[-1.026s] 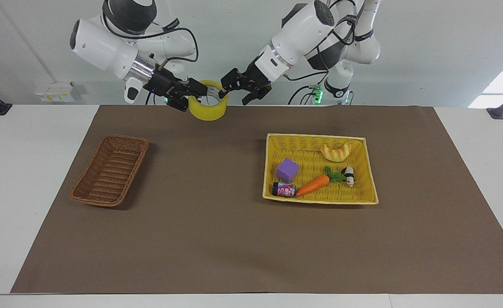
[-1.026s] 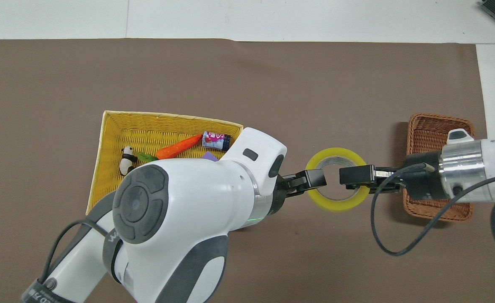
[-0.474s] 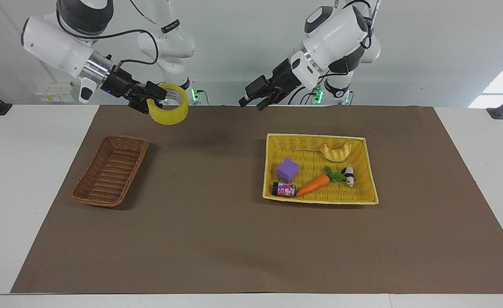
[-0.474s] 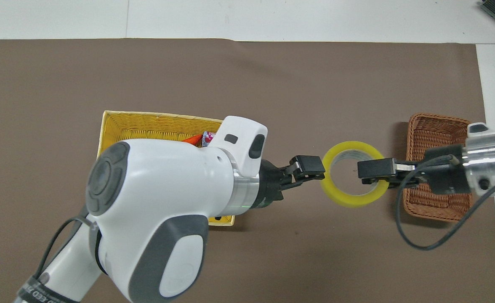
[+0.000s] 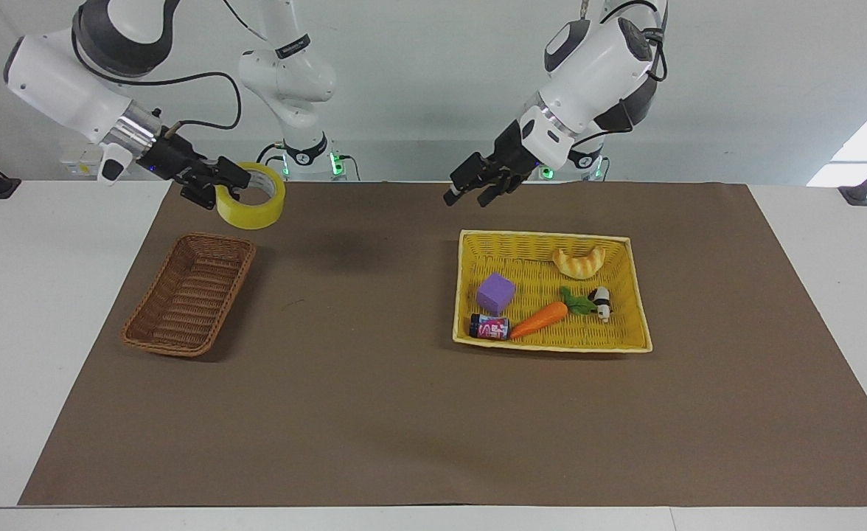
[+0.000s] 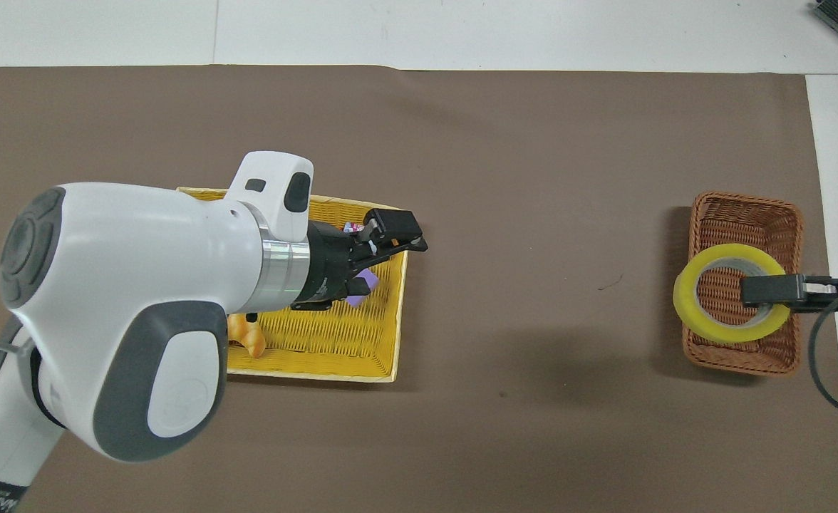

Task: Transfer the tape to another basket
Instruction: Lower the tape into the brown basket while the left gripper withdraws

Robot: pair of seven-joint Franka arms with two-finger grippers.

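Observation:
I should release the tape, now held up off to the side of the basket, from my right gripper in the middle of the brown wicker basket (image 6: 742,283), flat on the basket's bottom.
My right gripper (image 5: 228,184) is shut on the tape (image 5: 251,208), a yellowish roll with a pale core, one finger inside the ring. It holds the roll up in the air. In the overhead view the tape (image 6: 704,324) and right gripper (image 6: 757,292) seem to be over the brown wicker basket (image 6: 743,214), but the tape is high up and off to the side of the basket. The basket (image 5: 183,310) stands empty toward the right arm's end of the table. My left gripper (image 5: 470,190) is open and empty, raised over the edge of the yellow tray; it also shows in the overhead view (image 6: 397,234).
The yellow woven tray (image 5: 544,237) holds a purple cube (image 5: 495,293), a toy carrot (image 5: 540,318), a small can (image 5: 489,325), a croissant (image 5: 579,262) and a panda figure (image 5: 601,302). A brown mat (image 5: 374,413) covers the table.
The left gripper let go of the tape and drew back over the yellow tray. The right gripper carried the tape toward its own end, near the wicker basket.

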